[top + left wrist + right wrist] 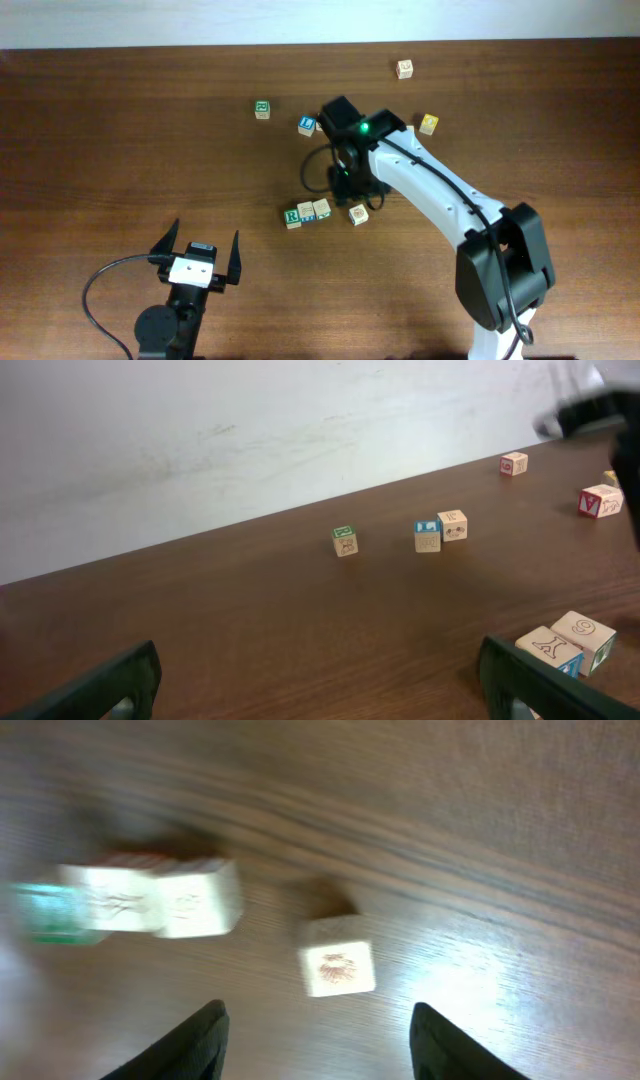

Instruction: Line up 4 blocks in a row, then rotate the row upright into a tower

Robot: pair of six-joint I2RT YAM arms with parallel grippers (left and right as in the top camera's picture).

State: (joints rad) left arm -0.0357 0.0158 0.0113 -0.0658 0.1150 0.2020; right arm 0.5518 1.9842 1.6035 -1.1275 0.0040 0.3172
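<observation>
The orange-red-marked block sits apart; next my right gripper grasps and brings it against the three-block row's near end (323,208).
Three pale-wood blocks lie side by side mid-table: the green R block (293,217), a blue-sided one (307,210) and a teal-marked one (322,209). A fourth block (358,214), orange-red-marked, lies apart to their right. My right gripper (318,1020) hangs open just short of that block (337,967), nothing between its fingers; the row of three (195,898) is blurred to its left. In the overhead view the right arm (430,185) hides those fingers. My left gripper (206,232) stands wide open near the front left, holding nothing, seen again in its own wrist view (320,680).
A green-marked cube (262,109), a blue-faced cube (307,125), a yellow-faced cube (429,124) and a red-marked cube (405,68) lie farther back. Two cubes (565,643) sit close by the left gripper's right finger (520,680). A white wall runs behind the table's far edge.
</observation>
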